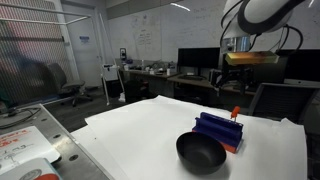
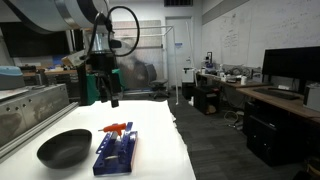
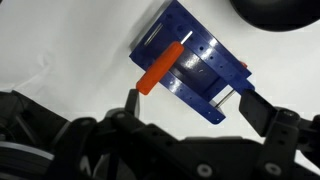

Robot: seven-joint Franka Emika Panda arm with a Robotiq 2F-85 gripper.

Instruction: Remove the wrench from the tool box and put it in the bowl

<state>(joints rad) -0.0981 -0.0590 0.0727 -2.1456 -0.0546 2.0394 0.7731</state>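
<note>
Next, I close my gripper on the upper end of the orange-red handle (image 1: 236, 110) (image 3: 151, 81) of the screwdriver, which sticks up from the dark blue tool box.
The dark blue tool box (image 3: 192, 60) lies on the white table and shows in both exterior views (image 1: 219, 130) (image 2: 117, 150). The orange-red screwdriver sticks up from the box, handle end up; it also shows in the exterior views (image 1: 236, 113) (image 2: 116, 128). The black bowl (image 1: 201, 152) (image 2: 65, 148) sits right beside the box; its edge shows at the top of the wrist view (image 3: 275, 12). My gripper (image 3: 190, 108) is open and empty, well above the box (image 2: 105, 92).
The white table (image 1: 140, 130) has open surface around the box and bowl. A metal counter with red-and-white items (image 1: 25, 150) stands beside it. Desks, monitors (image 1: 197, 60) and chairs fill the lab behind.
</note>
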